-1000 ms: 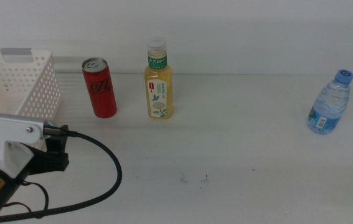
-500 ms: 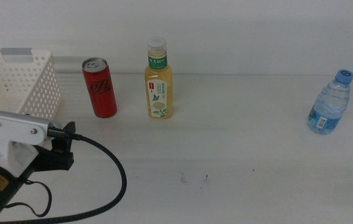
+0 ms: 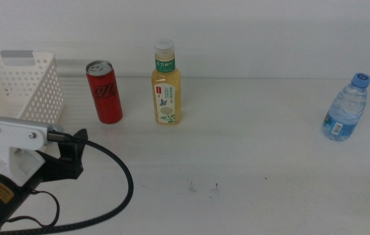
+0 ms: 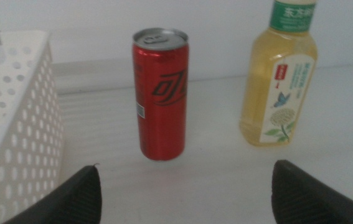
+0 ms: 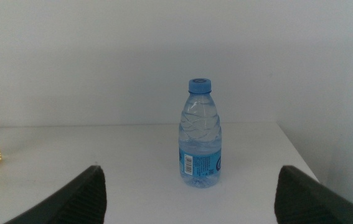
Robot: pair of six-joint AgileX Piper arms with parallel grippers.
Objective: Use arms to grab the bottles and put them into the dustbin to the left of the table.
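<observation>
My left gripper is to close around the middle of the red soda can (image 3: 106,94) (image 4: 162,98), which stands between the white dustbin and the yellow tea bottle.
A red soda can (image 3: 104,92) and a yellow tea bottle (image 3: 166,85) stand side by side at the back of the white table (image 3: 250,156). Far right stands a small clear water bottle (image 3: 346,108). The white perforated basket (image 3: 16,86) sits at the back left. My left gripper (image 3: 75,154) is low at the front left, open and empty, short of the can (image 4: 160,93) and facing it, with the tea bottle (image 4: 279,74) beside it. My right gripper (image 5: 192,202) is out of the middle view; its jaws stand open, facing the water bottle (image 5: 200,134) from a distance.
A thick black cable (image 3: 116,189) loops from the left arm's white housing (image 3: 8,140) across the front left of the table. The basket wall (image 4: 11,130) stands close beside the can. A few dark specks (image 3: 203,188) mark the tabletop.
The left arm has slid to the right and forward, bringing its gripper closer to the can. The bottles, can and basket have not moved.
</observation>
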